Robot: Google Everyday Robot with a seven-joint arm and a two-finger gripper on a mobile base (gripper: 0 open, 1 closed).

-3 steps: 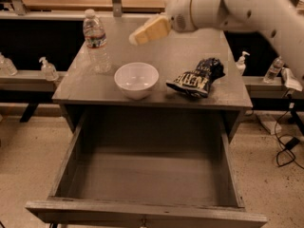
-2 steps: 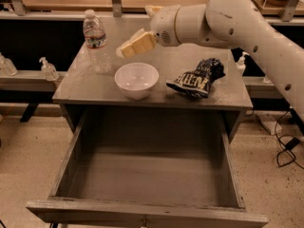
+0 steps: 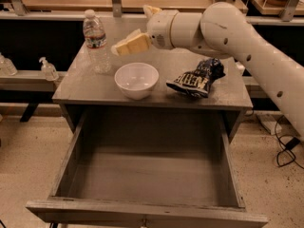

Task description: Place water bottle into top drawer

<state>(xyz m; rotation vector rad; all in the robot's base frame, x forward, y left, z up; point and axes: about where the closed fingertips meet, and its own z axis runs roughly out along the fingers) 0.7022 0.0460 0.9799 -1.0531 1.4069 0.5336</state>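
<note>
The robot's gripper needs to next go to the water bottle's middle [image 3: 96, 39], well below its white cap, and close there.
The water bottle [image 3: 96, 42], clear ribbed plastic with a white cap and a dark red-and-white label, stands upright at the back left of the grey cabinet top [image 3: 88, 87]. My gripper [image 3: 129, 32] hangs above the cabinet top just right of the bottle, its cream fingers [image 3: 130, 44] pointing left toward it. It is open, empty and not touching the bottle. The top drawer [image 3: 142, 216] is pulled fully out below the cabinet top, and its inside is empty.
A white bowl [image 3: 137, 79] sits at the front of the cabinet top, below the gripper. A dark chip bag [image 3: 197, 77] lies to its right. Two pump-top sanitizer bottles [image 3: 47, 69] [image 3: 5, 64] stand on a low shelf at the left. Cables lie on the floor at the right.
My arm has swung left and slightly down, bringing the gripper from above the cabinet's middle to close beside the water bottle. The bottle, bowl, bag and drawer have not moved.
</note>
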